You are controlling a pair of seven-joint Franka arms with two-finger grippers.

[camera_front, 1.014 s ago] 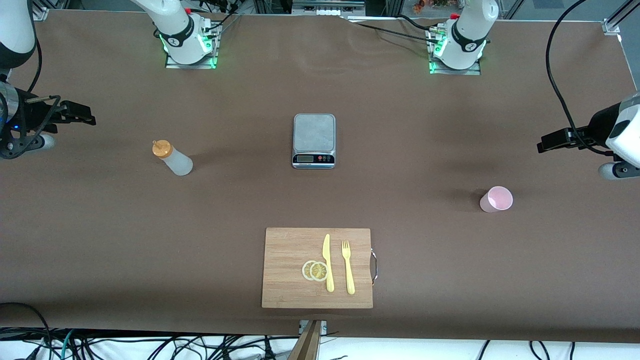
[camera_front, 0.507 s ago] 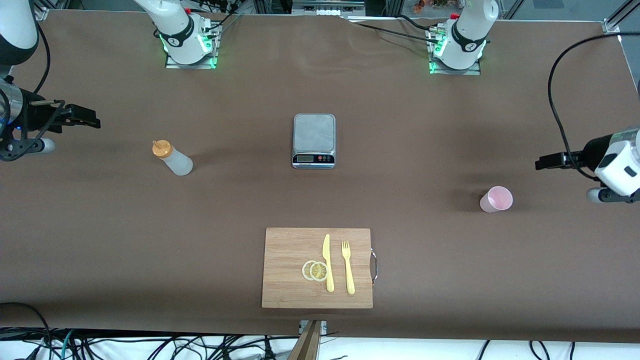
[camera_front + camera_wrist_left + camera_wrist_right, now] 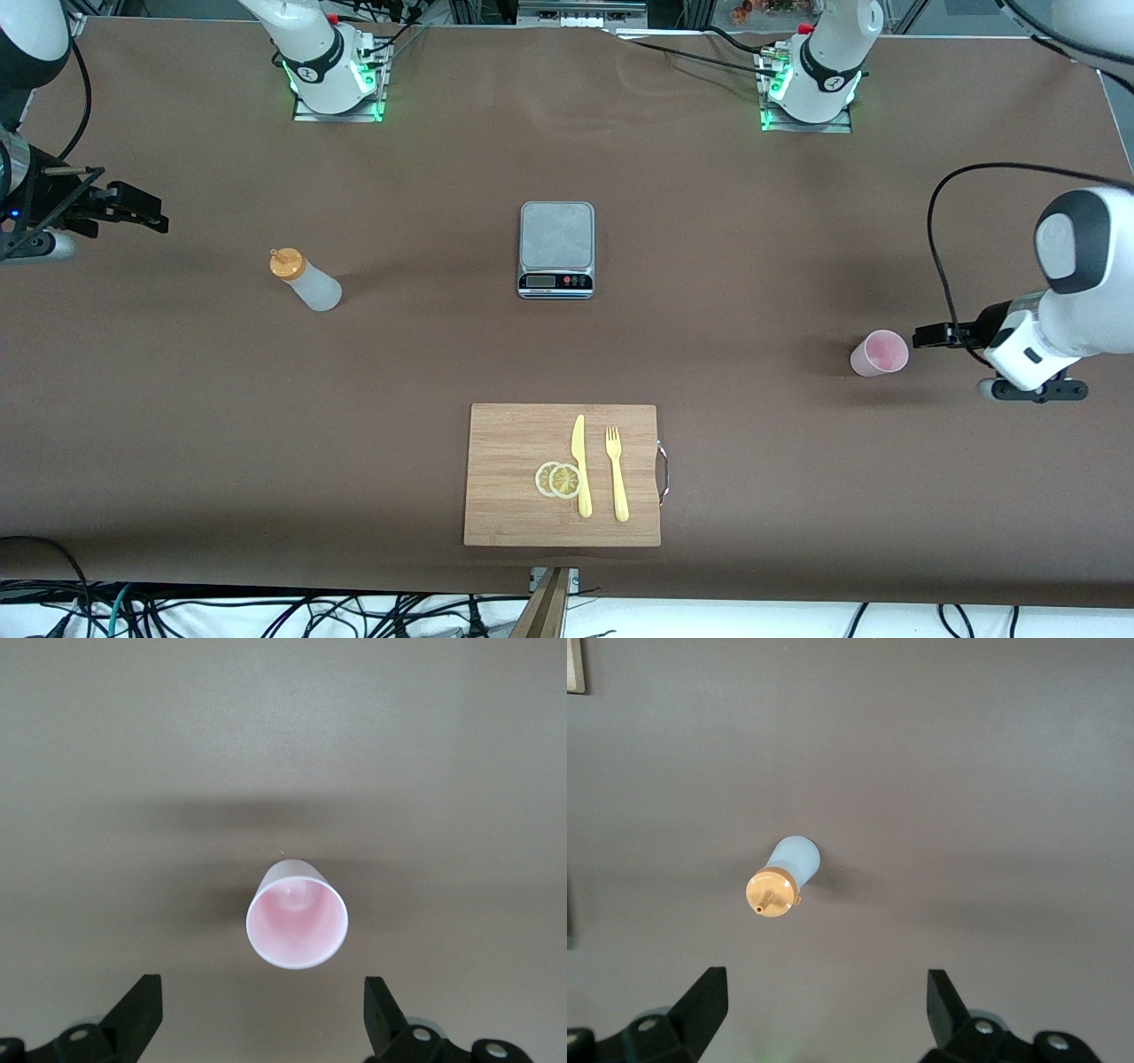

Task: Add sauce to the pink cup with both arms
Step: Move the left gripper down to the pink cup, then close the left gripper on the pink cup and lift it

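I should close my left gripper on the pink cup's rim (image 3: 906, 346) (image 3: 270, 959), on the side that faces that gripper, with one finger inside the cup.
The sauce (image 3: 306, 283), a whitish squeeze bottle with an orange cap, stands on the brown table toward the right arm's end. My right gripper (image 3: 149, 217) hovers open over the table's end, well apart from it. The right wrist view shows the bottle (image 3: 785, 877) ahead of the spread fingers (image 3: 704, 1001) of that gripper (image 3: 824, 990). The pink cup (image 3: 880, 353) stands upright toward the left arm's end. My left gripper (image 3: 927, 337) is open just beside it, not touching. In the left wrist view the cup (image 3: 297, 926) sits ahead of the open left gripper (image 3: 261, 994).
A kitchen scale (image 3: 556, 248) stands mid-table. Nearer the camera lies a wooden cutting board (image 3: 505, 443) with a yellow knife (image 3: 580, 465), a yellow fork (image 3: 617, 474) and two lemon slices (image 3: 558, 479). Cables hang off the table's near edge.
The left arm has swung down and brought its gripper close beside the pink cup. The right gripper has shifted only slightly at its end of the table. Cup and bottle have not moved.
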